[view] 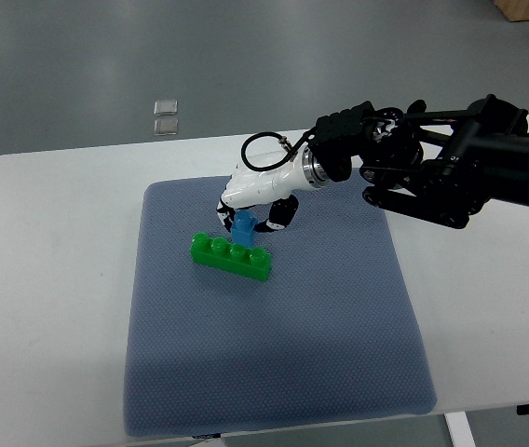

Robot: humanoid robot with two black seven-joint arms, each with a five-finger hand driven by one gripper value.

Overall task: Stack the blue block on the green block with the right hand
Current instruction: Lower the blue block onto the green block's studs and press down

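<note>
Next, I set the blue block down with my right gripper on the middle studs of the green block [233,250].
A long green block [231,255] with several studs lies on the blue-grey mat [274,335], left of centre. A small blue block [245,223] is held just above the green block's right half, close to its studs. My right hand [249,212], white with black finger joints, reaches in from the right edge and is shut on the blue block, fingers curled around both its sides. Whether the blue block touches the green one cannot be told. The left arm is out of view.
The mat lies on a white table [50,279]. Beyond the table's far edge, two small pale squares [165,115] sit on the grey floor. The black right forearm [451,172] spans the upper right of the table.
</note>
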